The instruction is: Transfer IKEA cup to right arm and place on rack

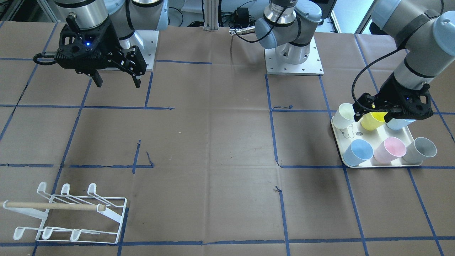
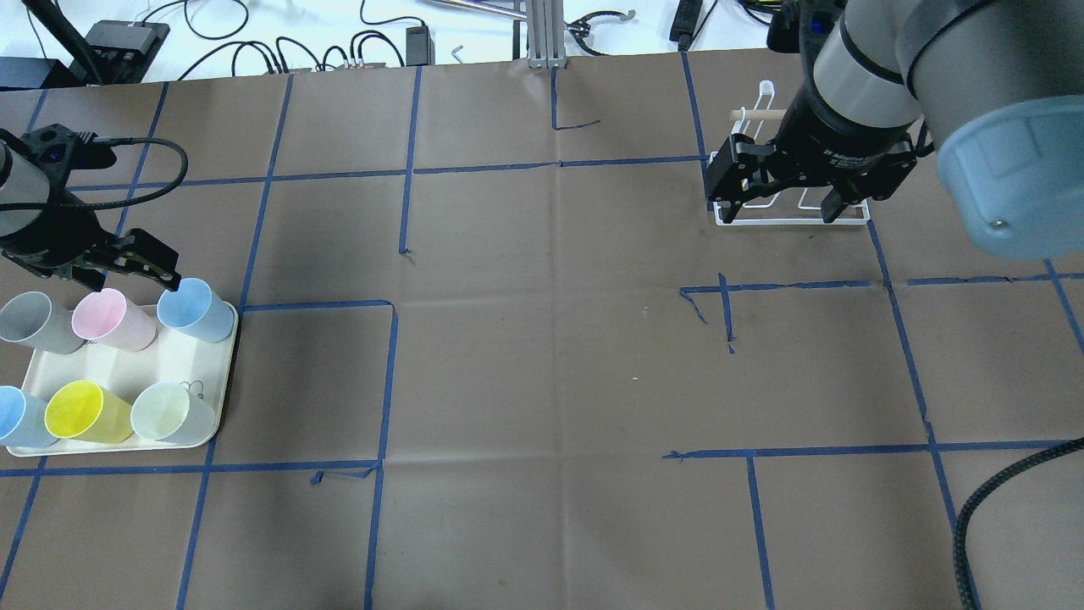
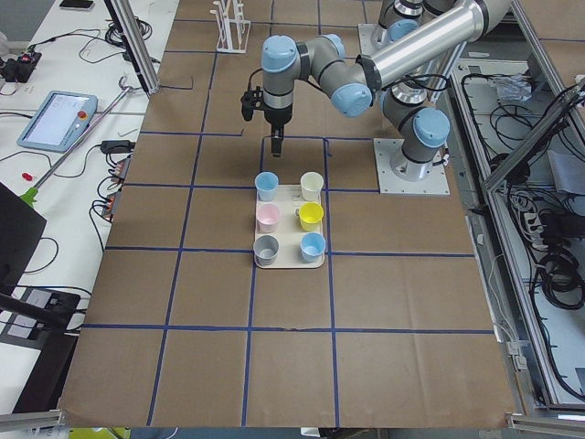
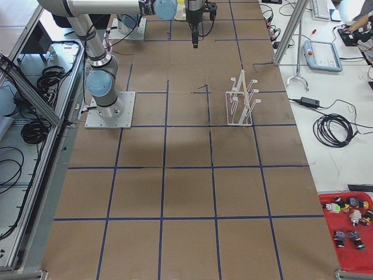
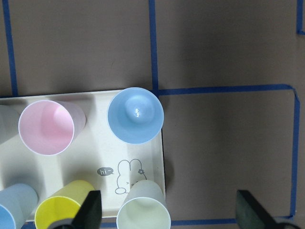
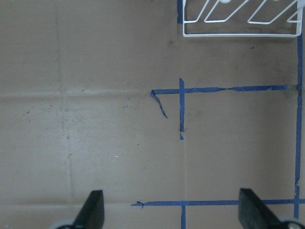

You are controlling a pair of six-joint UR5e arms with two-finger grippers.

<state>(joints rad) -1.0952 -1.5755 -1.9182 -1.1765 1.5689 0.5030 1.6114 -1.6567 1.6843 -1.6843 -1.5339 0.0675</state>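
The blue cup is next for my left gripper, which should move to it and close on the blue cup's rim [image 1: 351, 144] [image 5: 162, 123], on the side away from the pink cup.
Six IKEA cups stand open side up on a cream tray [image 2: 127, 373]: grey [image 2: 34, 322], pink [image 2: 110, 320], blue [image 2: 199, 309], light blue [image 2: 15, 417], yellow [image 2: 85, 413] and pale white [image 2: 174, 413]. My left gripper [image 2: 127, 271] hangs open and empty above the tray's far edge. In the left wrist view the blue cup [image 5: 136, 114] lies ahead of the open fingers [image 5: 90, 210]. The white wire rack [image 1: 67, 213] with its wooden dowel stands at the table's far right. My right gripper [image 2: 788, 199] is open and empty, high above the table in front of the rack [image 2: 792, 222].
Brown paper with a blue tape grid covers the table [image 2: 542, 356]. A rabbit drawing [image 5: 126, 176] shows on the tray between the cups. The arm bases [image 1: 293, 58] stand at the robot's edge of the table. Cables and boxes lie beyond the far edge [image 2: 254, 42].
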